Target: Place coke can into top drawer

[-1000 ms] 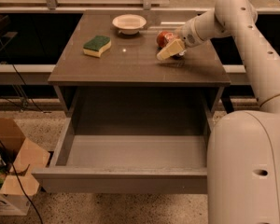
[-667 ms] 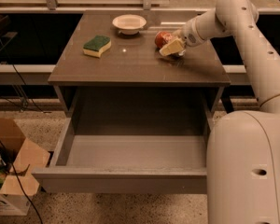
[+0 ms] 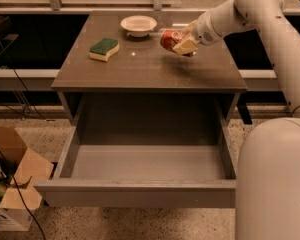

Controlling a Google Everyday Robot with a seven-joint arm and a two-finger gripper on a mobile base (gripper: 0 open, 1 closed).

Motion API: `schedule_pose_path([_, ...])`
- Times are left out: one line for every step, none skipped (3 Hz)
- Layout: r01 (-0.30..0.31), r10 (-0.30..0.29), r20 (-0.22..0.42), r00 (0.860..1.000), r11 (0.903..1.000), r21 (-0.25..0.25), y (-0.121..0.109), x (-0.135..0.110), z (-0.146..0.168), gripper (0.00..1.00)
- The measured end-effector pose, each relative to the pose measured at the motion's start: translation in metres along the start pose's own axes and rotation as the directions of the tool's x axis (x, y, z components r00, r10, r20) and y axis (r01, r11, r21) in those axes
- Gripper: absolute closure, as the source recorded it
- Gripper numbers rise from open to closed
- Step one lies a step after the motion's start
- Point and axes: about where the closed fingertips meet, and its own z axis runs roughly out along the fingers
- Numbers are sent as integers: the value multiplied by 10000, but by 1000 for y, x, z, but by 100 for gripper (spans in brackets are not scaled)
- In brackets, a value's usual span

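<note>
Next, I set the red coke can down with my gripper near the middle of the open top drawer's grey bottom (image 3: 168, 146).
The red coke can (image 3: 169, 38) is held tilted in my gripper (image 3: 180, 42), lifted a little above the right rear part of the grey-brown cabinet top (image 3: 150, 69). The gripper's cream-coloured fingers (image 3: 185, 46) are closed around the can's right side. My white arm reaches in from the upper right. The top drawer (image 3: 145, 196) is pulled wide open below the cabinet top, toward the camera, and its grey inside is empty. The can is behind and above the drawer opening, over the cabinet top.
A white bowl (image 3: 138, 25) sits at the back centre of the cabinet top. A green and yellow sponge (image 3: 104, 49) lies at the left. A cardboard box (image 3: 10, 184) stands on the floor at the lower left. A link of my white arm (image 3: 275, 184) fills the lower right.
The gripper with the can has moved left and slightly up over the cabinet top, so the can now hangs above the surface. The drawer, bowl and sponge have not moved.
</note>
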Motion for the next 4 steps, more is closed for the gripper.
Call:
schedule_pose_path([1326, -1325, 59, 9912, 9903, -416, 39, -20, -30, 100])
schedule_pose_path([2025, -2013, 222, 9793, 9762, -772, 91, -34, -62, 100])
schedule_pose_path([1915, -1920, 112, 9813, 9702, -1487, 152, -25, -76, 100])
schedule_pose_path([1425, -1632, -669, 9843, 9594, -2434, 212, 3, -71, 100])
